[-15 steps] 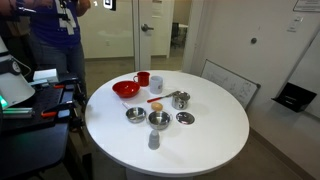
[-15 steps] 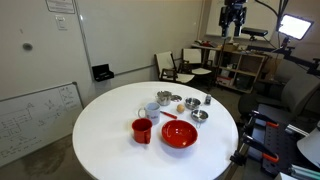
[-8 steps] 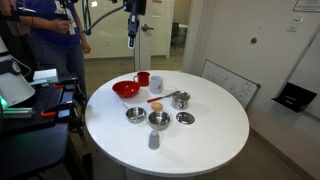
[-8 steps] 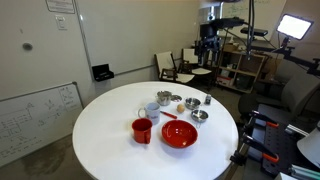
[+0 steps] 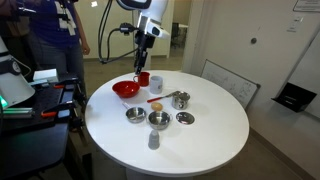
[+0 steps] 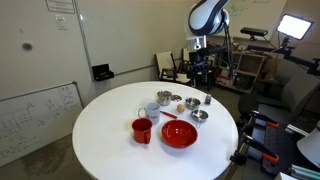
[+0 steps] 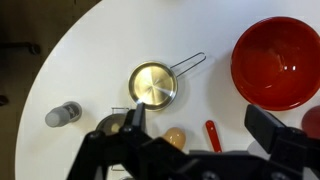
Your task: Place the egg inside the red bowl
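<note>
My gripper should close on the middle of the egg (image 5: 158, 107) (image 7: 175, 138), and one finger will come down between the egg and the red utensil.
The egg (image 7: 176, 137) is small and yellowish-tan and lies on the white table next to a thin red utensil (image 7: 212, 135). The red bowl (image 7: 278, 60) is wide, glossy and empty, and shows in both exterior views (image 5: 125, 90) (image 6: 180, 134). My gripper (image 7: 203, 125) is open and empty, high above the table, with the egg seen between its fingers. It hangs in the air in both exterior views (image 5: 139, 70) (image 6: 197, 72). The egg is small but plain to see in the exterior views.
A small metal pan with a handle (image 7: 153, 85) and a grey shaker (image 7: 62, 115) stand near the egg. A red cup (image 5: 144, 78) sits beside the red bowl. Several small metal bowls (image 5: 159, 120) stand mid-table. A person (image 5: 50, 35) stands behind the table.
The arm has come down over the table. The objects on the table have not moved.
</note>
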